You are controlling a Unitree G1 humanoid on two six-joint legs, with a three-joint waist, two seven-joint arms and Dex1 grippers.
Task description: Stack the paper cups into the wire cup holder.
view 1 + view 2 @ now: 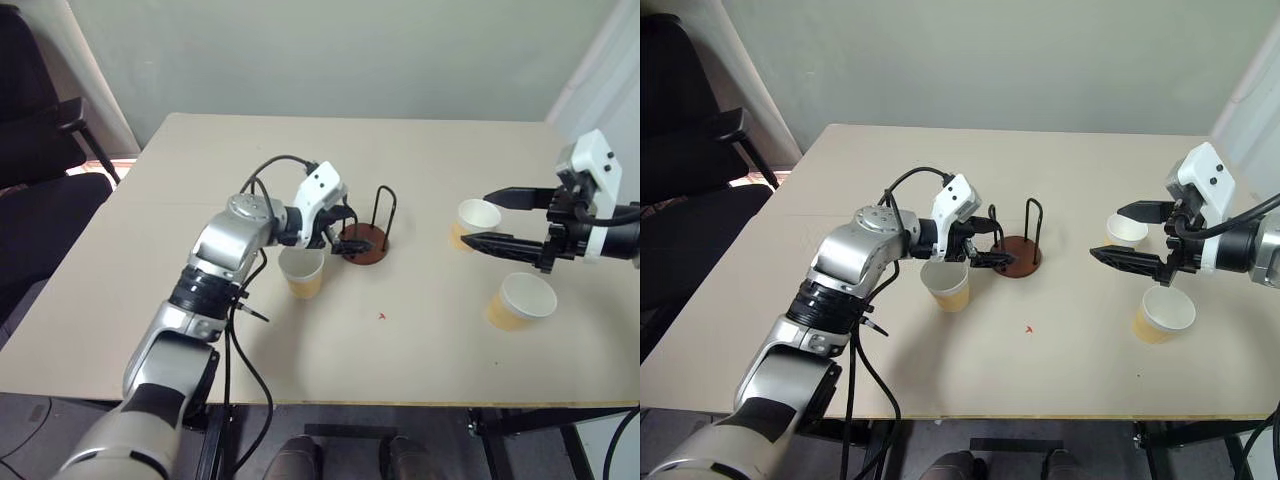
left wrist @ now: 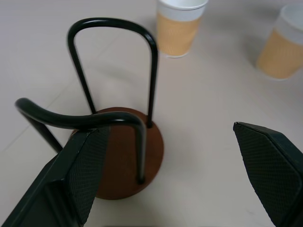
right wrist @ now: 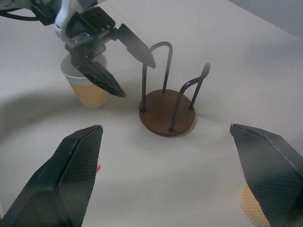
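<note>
Next, I close my right gripper on the near side of the cup's rim [image 1: 480,232], on the paper cup that is farthest from the table's front edge.
The wire cup holder [image 1: 366,246], a reddish-brown disc with two black wire loops, stands mid-table. My left gripper [image 1: 350,235] is open right at the holder's left side, its fingers [image 2: 80,175] straddling the near loop and part of the base [image 2: 128,161]. One paper cup [image 1: 303,272] stands upright under the left wrist, not held. Two more paper cups [image 1: 478,217] [image 1: 522,300] stand upright at the right. My right gripper [image 1: 476,218] hangs open above the table beside them, pointing toward the holder [image 3: 166,113], with nothing between its fingers [image 3: 71,165].
The pale table's front edge [image 1: 330,402] runs well in front of the cups. A black chair [image 1: 40,150] stands off the table's left side. A small red mark [image 1: 381,316] sits on the tabletop in front of the holder.
</note>
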